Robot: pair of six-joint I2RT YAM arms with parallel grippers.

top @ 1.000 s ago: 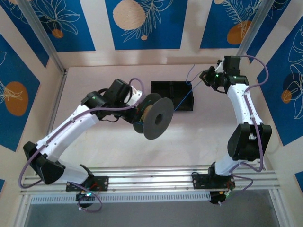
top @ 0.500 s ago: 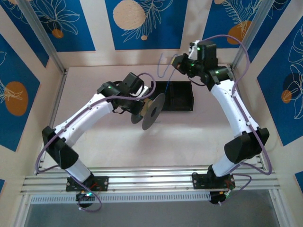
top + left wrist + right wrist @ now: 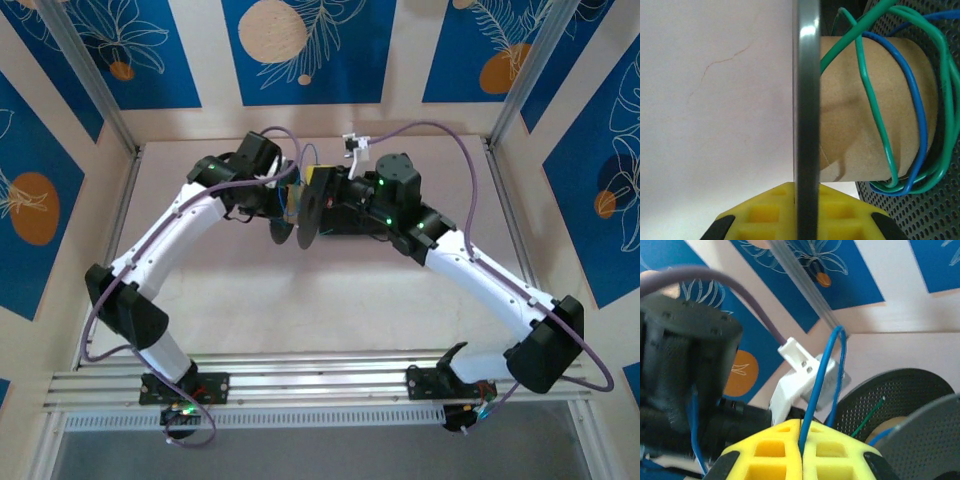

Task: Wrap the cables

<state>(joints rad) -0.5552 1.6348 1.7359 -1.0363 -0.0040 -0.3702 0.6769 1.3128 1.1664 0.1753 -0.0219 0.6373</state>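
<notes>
The wrist of my left arm blocks my right gripper's path round the spool, so I need to let go of the blue cable and take it from the spool's near side [image 3: 304, 242].
My left gripper [image 3: 806, 192] is shut on the edge of a dark grey spool flange [image 3: 807, 90]. A green cable [image 3: 875, 115] and a blue cable [image 3: 917, 115] are looped round the spool's cardboard core [image 3: 850, 125]. The yellow fingers of my right gripper [image 3: 802, 429] are shut on a blue cable [image 3: 816, 390], which rises from them, arches over and drops toward the perforated flange [image 3: 895, 390]. A loose green cable end [image 3: 869, 421] pokes out by that flange. From above, the left gripper [image 3: 292, 205] holds the spool [image 3: 310, 212] upright, and the right gripper [image 3: 325, 182] is right beside it.
A black tray [image 3: 345, 228] lies at the back middle of the table, mostly under the right arm [image 3: 450, 250]. The left arm's black wrist [image 3: 680, 360] and white camera mount [image 3: 800, 367] sit close in front of the right gripper. Blue patterned walls enclose the table.
The right gripper has swung from the back right across the tray to the spool, keeping the blue cable. The left arm has carried the spool farther back and turned it edge-on.
</notes>
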